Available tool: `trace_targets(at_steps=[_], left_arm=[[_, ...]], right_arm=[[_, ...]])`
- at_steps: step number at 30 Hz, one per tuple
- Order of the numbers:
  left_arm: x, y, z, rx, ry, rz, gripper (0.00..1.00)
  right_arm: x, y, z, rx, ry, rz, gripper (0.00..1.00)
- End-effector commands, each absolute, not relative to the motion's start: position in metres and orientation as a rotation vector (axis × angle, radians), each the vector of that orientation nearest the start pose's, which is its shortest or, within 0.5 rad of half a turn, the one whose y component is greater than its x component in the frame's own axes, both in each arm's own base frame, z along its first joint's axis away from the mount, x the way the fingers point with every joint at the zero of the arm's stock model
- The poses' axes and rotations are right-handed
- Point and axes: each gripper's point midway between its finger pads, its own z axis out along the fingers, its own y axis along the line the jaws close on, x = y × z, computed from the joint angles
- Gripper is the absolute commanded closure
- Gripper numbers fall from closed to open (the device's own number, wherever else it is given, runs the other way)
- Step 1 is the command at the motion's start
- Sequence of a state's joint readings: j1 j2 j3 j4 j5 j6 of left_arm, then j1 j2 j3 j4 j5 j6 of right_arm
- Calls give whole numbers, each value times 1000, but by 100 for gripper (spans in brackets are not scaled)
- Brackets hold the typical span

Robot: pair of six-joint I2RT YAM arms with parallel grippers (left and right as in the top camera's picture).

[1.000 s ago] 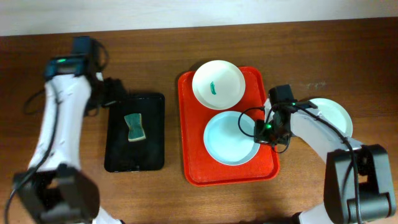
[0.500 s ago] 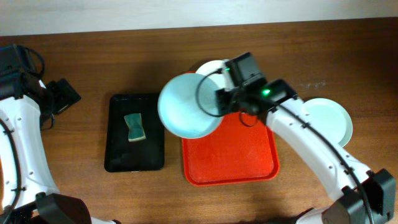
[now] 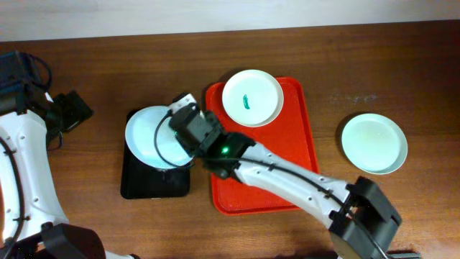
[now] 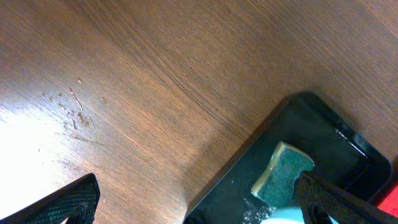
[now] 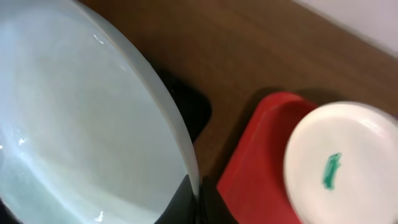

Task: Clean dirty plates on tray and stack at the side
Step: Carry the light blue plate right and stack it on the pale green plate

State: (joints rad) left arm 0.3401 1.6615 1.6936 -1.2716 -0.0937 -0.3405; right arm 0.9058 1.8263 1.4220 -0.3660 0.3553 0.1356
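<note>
The pale blue plate will go down on top of the pale mint plate (image 3: 374, 144) from my right gripper.
My right gripper (image 3: 181, 138) is shut on the rim of the pale blue plate (image 3: 149, 135) and holds it over the black tray (image 3: 154, 181). In the right wrist view the fingers (image 5: 186, 202) pinch the plate's (image 5: 81, 137) edge. A white plate (image 3: 251, 97) with a green smear lies at the back of the red tray (image 3: 266, 173), and also shows in the right wrist view (image 5: 342, 162). A pale mint plate (image 3: 374, 142) lies on the table at the right. My left gripper (image 3: 72, 108) is open and empty at the far left.
A green and cream sponge (image 4: 286, 174) lies in the black tray (image 4: 329, 137); the overhead view hides it under the held plate. The right arm stretches across the red tray from its left edge to its front right corner. Cables trail at the left table edge.
My right gripper took the blue plate off the red tray and carried it left over the black tray. The left arm pulled back from the black tray to the far left.
</note>
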Motion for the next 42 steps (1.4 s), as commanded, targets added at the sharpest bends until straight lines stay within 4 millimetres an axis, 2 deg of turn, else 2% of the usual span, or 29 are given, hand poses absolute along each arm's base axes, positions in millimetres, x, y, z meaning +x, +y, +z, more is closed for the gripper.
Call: trace_targets(at_steps=[1,6,15,30,42], left_arm=[[341,139,219,-968,2613,129,1],[341,139,219,-969,2613,129,1],[341,139,219,-968,2613,129,1],[341,139,219,-968,2613,129,1],[341,139,219,-968,2613,129,1]], right_arm=[[361,357,207,-679,2006,-75,96],[337,363,252,-751,1872,-137,96],[320,368,275,-799,1752,-278,96],[320,374,288,-829,1685,-320,96],[321,373,289,-824,1685,-320,96]])
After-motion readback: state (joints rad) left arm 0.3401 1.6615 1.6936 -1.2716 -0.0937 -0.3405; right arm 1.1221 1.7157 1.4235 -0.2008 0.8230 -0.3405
